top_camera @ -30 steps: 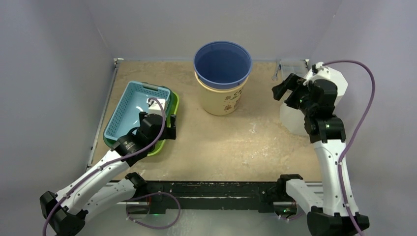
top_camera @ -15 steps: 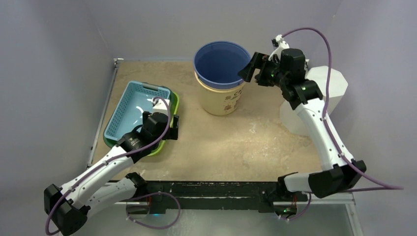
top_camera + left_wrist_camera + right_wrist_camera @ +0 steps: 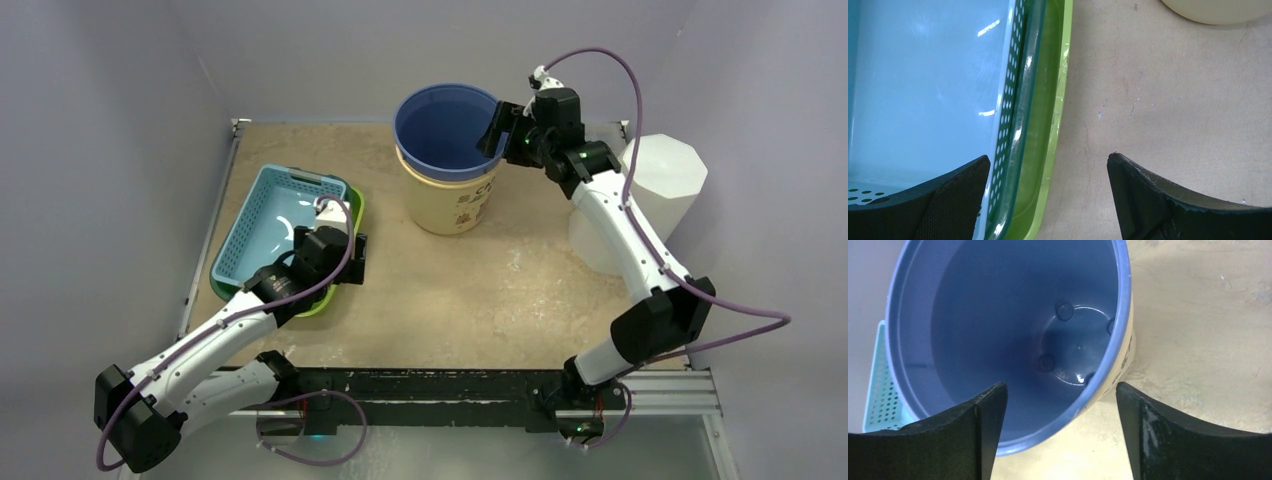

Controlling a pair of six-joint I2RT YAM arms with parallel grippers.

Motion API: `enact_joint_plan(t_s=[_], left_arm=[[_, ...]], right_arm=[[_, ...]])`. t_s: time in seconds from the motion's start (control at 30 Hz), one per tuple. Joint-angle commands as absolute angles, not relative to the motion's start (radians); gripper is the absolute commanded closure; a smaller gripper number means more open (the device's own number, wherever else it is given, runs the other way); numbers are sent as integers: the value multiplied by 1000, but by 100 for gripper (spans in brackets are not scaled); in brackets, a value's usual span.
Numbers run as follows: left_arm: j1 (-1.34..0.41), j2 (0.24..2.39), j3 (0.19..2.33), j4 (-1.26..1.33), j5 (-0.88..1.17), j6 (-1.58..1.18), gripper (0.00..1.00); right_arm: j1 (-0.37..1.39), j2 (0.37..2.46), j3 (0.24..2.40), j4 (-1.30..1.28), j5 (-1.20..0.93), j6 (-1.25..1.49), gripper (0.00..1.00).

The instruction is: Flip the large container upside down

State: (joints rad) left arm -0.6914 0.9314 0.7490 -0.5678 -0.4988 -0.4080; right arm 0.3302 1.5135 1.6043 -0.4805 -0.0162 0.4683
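Observation:
The blue bucket stands too far toward the back, so next my right gripper draws it nearer first, then takes the bucket's rim [image 3: 1077,413] before turning it over.
The large container is a blue bucket [image 3: 450,130] standing mouth up, nested inside a cream tub [image 3: 450,205] at the back middle of the table. My right gripper [image 3: 497,130] hovers open at its right rim. In the right wrist view the blue bucket's [image 3: 998,315] rim runs between the spread fingers of the right gripper [image 3: 1062,385], one finger over the inside, the other outside, neither touching it. My left gripper [image 3: 350,260] is open, far from the bucket, over the right wall of the baskets.
A light blue perforated basket [image 3: 923,90] sits nested in a green one [image 3: 1045,125] at the left; the left gripper [image 3: 1048,157] straddles their right wall. A tall white faceted container [image 3: 660,180] stands at the right edge. Grey walls close in the table.
My right arm has swung left from beside the white container to the blue bucket's right rim, its jaws narrowing slightly. The left gripper has shifted a little to the right along the baskets' edge.

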Motion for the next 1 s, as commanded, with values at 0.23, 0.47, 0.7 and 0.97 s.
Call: enact_joint_plan(t_s=[0.23, 0.47, 0.7, 0.97], left_arm=[[-688, 918, 788, -560, -512, -404, 14], [-688, 888, 793, -568, -538, -413, 15], [-688, 764, 789, -595, -650, -459, 15], [-689, 670, 781, -619, -746, -502, 14]], right_arm=[[359, 1555, 1666, -471, 3, 426, 64], [362, 1493, 1606, -466, 19, 424, 82], [362, 1407, 1519, -436, -33, 454, 100], [361, 1345, 1557, -548, -227, 469, 100]])
